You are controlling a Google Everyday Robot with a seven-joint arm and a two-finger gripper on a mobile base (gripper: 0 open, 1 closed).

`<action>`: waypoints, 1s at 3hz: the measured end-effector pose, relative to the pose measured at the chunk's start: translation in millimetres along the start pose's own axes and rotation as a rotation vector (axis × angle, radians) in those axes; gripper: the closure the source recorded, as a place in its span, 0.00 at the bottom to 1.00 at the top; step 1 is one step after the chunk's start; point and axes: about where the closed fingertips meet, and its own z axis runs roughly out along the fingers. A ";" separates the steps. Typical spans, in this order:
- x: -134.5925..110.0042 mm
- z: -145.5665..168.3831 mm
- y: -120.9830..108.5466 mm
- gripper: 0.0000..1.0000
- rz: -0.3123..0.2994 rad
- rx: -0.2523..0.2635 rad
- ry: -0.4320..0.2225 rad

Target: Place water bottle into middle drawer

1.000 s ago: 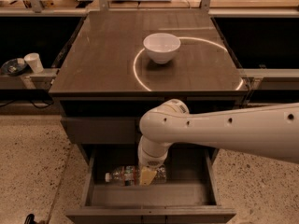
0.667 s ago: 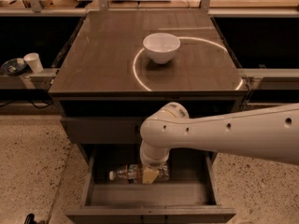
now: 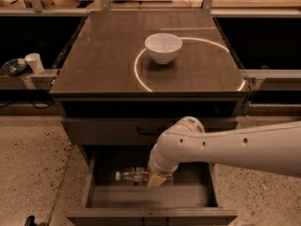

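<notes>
Next, I release the water bottle from my gripper on the middle of the open drawer's bottom (image 3: pixel 155 180), halfway between the sides.
The water bottle (image 3: pixel 133 175) lies on its side in the open middle drawer (image 3: pixel 141 197), white cap pointing left, near the drawer's back. My gripper (image 3: pixel 157 179) reaches down into the drawer and sits at the bottle's right end, covering part of that end. My white arm comes in from the right, above the drawer.
A white bowl (image 3: pixel 163 48) stands on the dark cabinet top (image 3: pixel 103 65). A small white paper cup (image 3: pixel 34 62) stands on a ledge at the left. The closed upper drawer front with a dark handle (image 3: pixel 108 127) is just above the open drawer. The floor is speckled stone.
The gripper and the bottle have shifted a little to the right inside the drawer. The bowl and the cup have not moved.
</notes>
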 end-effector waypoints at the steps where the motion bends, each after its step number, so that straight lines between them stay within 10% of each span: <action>1: 29.5 20.2 -1.6 1.00 0.072 0.060 -0.096; 3: 79.2 70.8 -3.3 1.00 0.175 0.069 -0.114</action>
